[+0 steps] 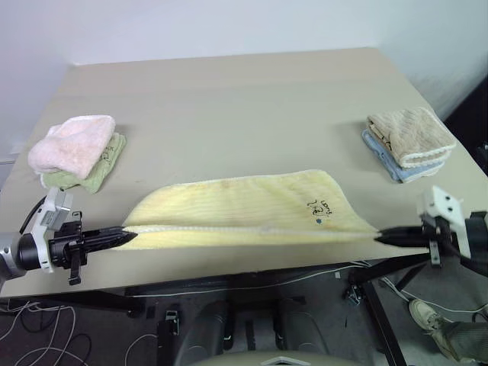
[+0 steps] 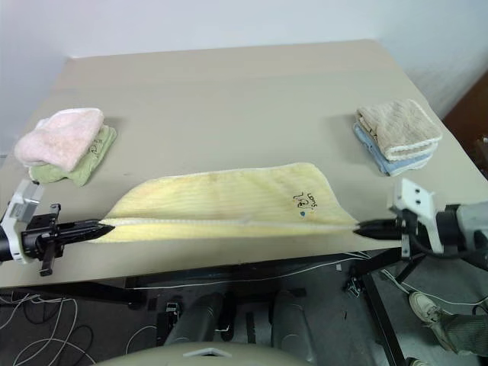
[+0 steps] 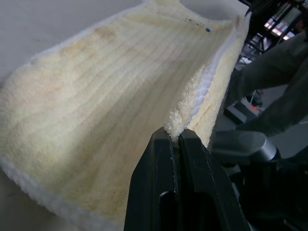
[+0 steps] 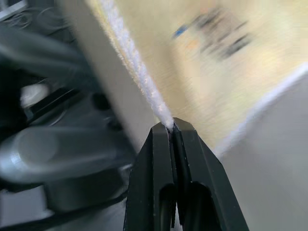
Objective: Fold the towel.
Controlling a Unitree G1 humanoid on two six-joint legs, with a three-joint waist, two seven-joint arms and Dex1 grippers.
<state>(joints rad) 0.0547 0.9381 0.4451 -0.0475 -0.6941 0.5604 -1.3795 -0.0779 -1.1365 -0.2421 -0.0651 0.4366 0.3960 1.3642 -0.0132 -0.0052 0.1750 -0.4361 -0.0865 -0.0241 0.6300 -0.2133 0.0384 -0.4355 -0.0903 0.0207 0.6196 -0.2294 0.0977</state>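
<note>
The robot's left gripper will release the pale yellow towel's near corner, now pinched in that gripper, on its far corner (image 1: 152,186) (image 3: 17,73) closest to the pink towel.
The pale yellow towel (image 1: 244,206) lies not yet folded over near the table's front edge, its whitish trimmed near edge held up and stretched taut between my two grippers. A small embroidered motif (image 1: 321,207) shows near its right end. My left gripper (image 1: 130,235) is shut on the towel's left corner, and the left wrist view shows the trim (image 3: 175,126) pinched between the black fingers. My right gripper (image 1: 379,237) is shut on the right corner, just inside the table's front edge; the right wrist view shows the white trim (image 4: 166,118) caught at its fingertips.
A pink fluffy towel (image 1: 72,142) lies on a green one at the table's left. A beige waffle towel (image 1: 410,134) sits on a blue one at the right. Cables and table legs lie on the floor below the front edge (image 1: 229,276).
</note>
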